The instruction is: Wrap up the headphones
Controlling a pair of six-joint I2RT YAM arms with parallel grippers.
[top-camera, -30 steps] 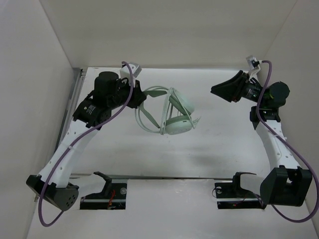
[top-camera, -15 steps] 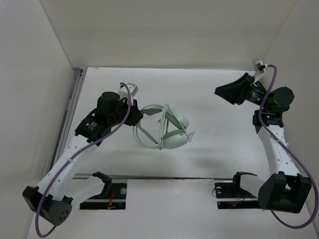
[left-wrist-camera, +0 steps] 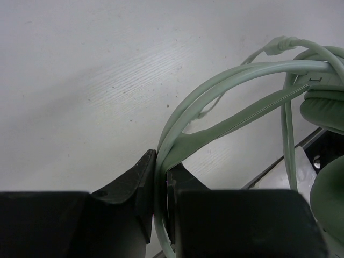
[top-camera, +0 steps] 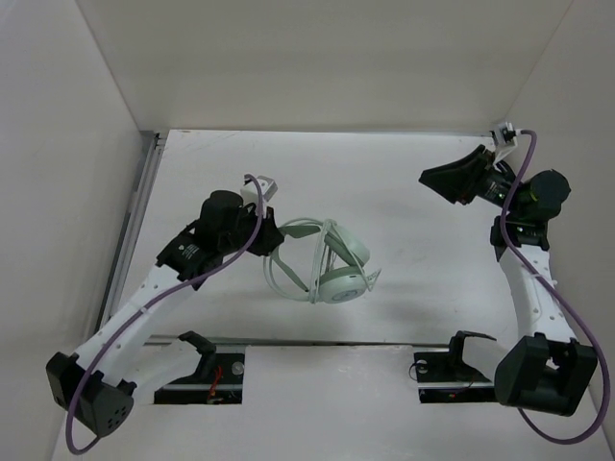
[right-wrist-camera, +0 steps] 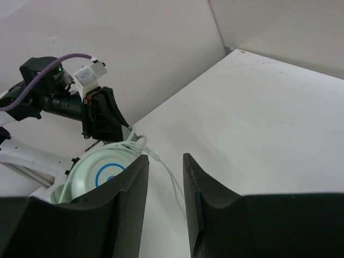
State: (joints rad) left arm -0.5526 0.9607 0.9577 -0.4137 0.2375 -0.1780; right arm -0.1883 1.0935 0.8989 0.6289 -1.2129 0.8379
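My left gripper is to let go of the headphones on the white table (top-camera: 308,210) (left-wrist-camera: 215,129), a little past the middle of the table toward the back wall.
The pale mint-green headphones (top-camera: 332,261) hang in my left gripper above the middle of the white table, earcups to the right, the double headband looping left. My left gripper (top-camera: 270,241) is shut on the headband (left-wrist-camera: 236,72); both jaws pinch the thin band in the left wrist view, with an earcup (left-wrist-camera: 325,107) at the right edge. The thin pale cable (right-wrist-camera: 171,181) hangs down from the headphones (right-wrist-camera: 99,173) above the table in the right wrist view. My right gripper (top-camera: 430,179) is open and empty, raised well to the right of the headphones. The left gripper also shows in the right wrist view (right-wrist-camera: 106,115).
White walls close in the table at the back, left and right. A metal rail (top-camera: 135,221) runs along the left edge. Two black brackets (top-camera: 204,348) (top-camera: 463,348) sit at the near edge by the arm bases.
My left gripper has pulled the headphones toward the near edge and a little right. My right gripper has drawn back slightly toward the right wall.
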